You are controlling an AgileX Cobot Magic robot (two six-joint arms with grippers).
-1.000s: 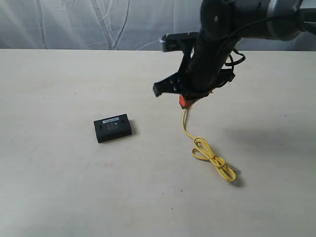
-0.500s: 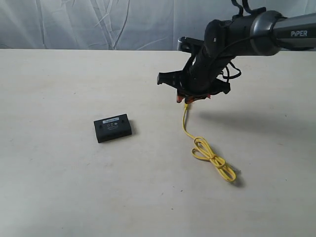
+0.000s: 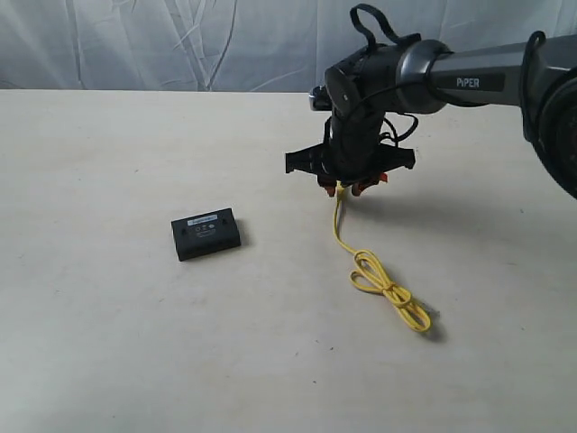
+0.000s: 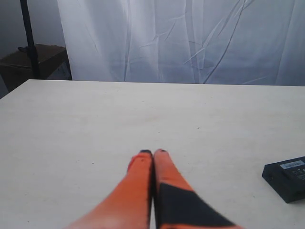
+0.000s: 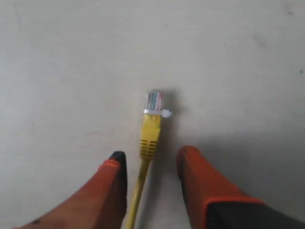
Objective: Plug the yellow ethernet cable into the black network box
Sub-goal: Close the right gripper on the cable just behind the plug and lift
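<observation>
The yellow ethernet cable slants between the open fingers of my right gripper, so I will line them up with the plug and grip the cable (image 5: 144,165) just behind its boot.
The yellow ethernet cable (image 3: 379,278) lies on the table, gathered in a tied bundle at its near end, its far end running up under my right gripper (image 3: 344,188). In the right wrist view the cable's clear plug (image 5: 155,101) and yellow boot (image 5: 150,133) lie on the table just beyond the tips of the two orange fingers (image 5: 114,171), which stand apart and do not touch it. My right gripper (image 5: 151,160) is open, low over that end. The black network box (image 3: 206,233) with its pale label sits to the left, also at the edge of the left wrist view (image 4: 288,177). My left gripper (image 4: 153,153) is shut, empty.
A pale tabletop (image 3: 108,325) runs under everything, with a white curtain (image 3: 180,41) behind it. A dark stand and a box (image 4: 33,62) show past the table's far corner in the left wrist view.
My right arm has swung down and leftward over the cable's upper end, bringing its open fingers low around the plug. The cable and the box have not moved.
</observation>
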